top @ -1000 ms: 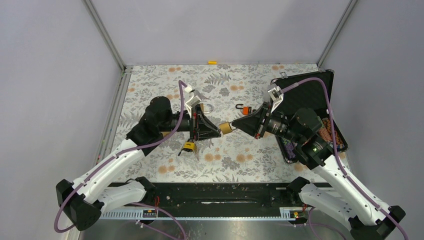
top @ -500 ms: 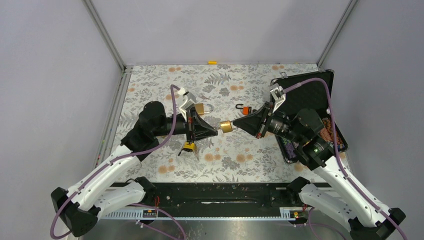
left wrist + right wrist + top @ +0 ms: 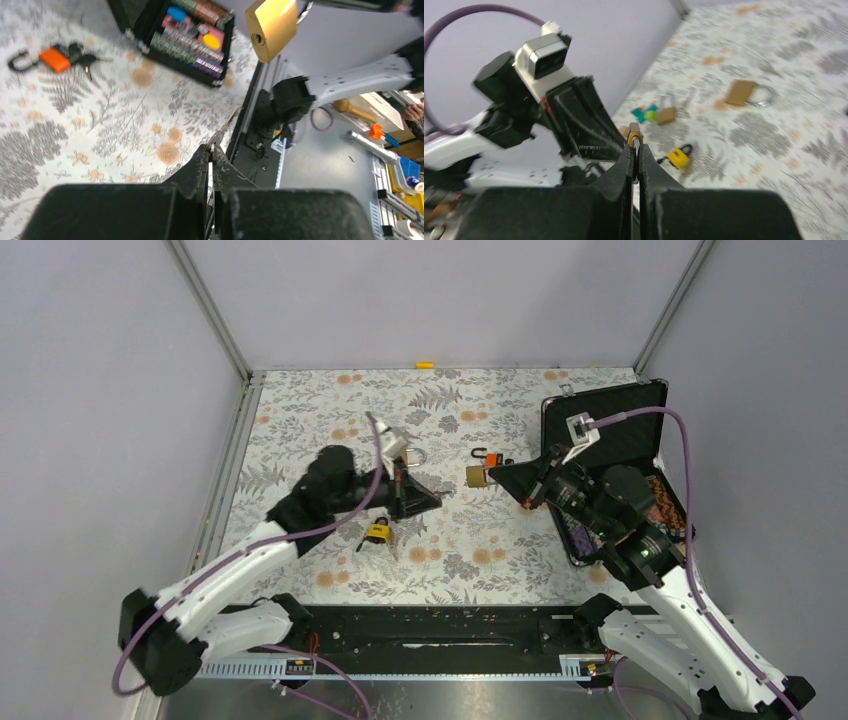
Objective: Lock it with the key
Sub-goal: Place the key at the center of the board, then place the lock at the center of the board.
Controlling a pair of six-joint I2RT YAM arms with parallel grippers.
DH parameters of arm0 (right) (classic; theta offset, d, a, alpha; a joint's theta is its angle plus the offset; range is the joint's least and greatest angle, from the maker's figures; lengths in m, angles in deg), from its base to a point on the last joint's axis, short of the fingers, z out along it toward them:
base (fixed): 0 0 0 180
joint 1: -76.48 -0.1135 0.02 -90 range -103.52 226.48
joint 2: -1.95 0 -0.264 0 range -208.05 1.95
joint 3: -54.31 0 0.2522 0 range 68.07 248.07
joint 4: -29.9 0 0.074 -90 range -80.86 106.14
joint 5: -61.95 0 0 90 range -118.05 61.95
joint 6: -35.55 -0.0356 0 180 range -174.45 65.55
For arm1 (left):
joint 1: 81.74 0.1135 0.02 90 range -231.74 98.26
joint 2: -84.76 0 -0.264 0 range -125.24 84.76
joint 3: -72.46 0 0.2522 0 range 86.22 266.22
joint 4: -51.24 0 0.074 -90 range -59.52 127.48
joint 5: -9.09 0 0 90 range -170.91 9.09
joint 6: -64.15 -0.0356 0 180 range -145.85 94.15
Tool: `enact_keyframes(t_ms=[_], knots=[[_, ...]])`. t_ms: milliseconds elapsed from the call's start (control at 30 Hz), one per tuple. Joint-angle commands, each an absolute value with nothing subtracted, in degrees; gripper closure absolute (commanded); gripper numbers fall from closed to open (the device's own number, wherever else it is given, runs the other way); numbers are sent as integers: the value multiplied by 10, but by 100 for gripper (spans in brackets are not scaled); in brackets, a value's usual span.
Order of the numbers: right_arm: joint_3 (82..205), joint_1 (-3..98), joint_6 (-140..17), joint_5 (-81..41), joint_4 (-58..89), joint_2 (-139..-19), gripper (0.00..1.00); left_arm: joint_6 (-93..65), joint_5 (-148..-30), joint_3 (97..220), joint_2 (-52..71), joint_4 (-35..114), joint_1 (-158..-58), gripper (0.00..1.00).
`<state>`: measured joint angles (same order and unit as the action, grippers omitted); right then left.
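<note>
I will set the brass padlock on the mat point(image 3: 475, 524) between the yellow padlock and black case with my right gripper.
My right gripper point(image 3: 493, 474) is shut on the shackle end of a brass padlock point(image 3: 478, 476) and holds it in the air above the mat. In the right wrist view the padlock point(image 3: 635, 134) sticks out past the closed gripper point(image 3: 634, 146). My left gripper point(image 3: 433, 502) is shut on a thin silver key point(image 3: 228, 124), whose blade points out from the gripper point(image 3: 210, 148). In the left wrist view the padlock point(image 3: 272, 26) hangs up and to the right of the key tip, keyhole showing, with a clear gap between them.
A yellow padlock point(image 3: 377, 532) lies below the left gripper. A second brass padlock point(image 3: 405, 455) and an orange padlock with keys point(image 3: 489, 454) lie further back. An open black case point(image 3: 610, 435) of small items sits at the right. A small padlock point(image 3: 666, 115) lies beside teal bits.
The right gripper has pulled the brass padlock back to the right and away from the left gripper's tip. The key and padlock, close together before, are now apart. The left arm shifted slightly.
</note>
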<state>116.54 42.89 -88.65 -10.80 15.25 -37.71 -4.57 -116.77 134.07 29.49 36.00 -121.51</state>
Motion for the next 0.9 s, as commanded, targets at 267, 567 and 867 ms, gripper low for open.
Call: enact_keyframes(t_ms=[267, 567, 867], knots=[[1078, 445, -934, -300, 133, -543, 100, 2, -935, 1339, -37, 483, -1352, 98], [1044, 453, -968, -303, 227, -709, 100, 106, -910, 1318, -141, 604, -1355, 85], [1022, 455, -1007, -264, 270, -794, 100, 120, -885, 1291, -145, 616, -1356, 86]])
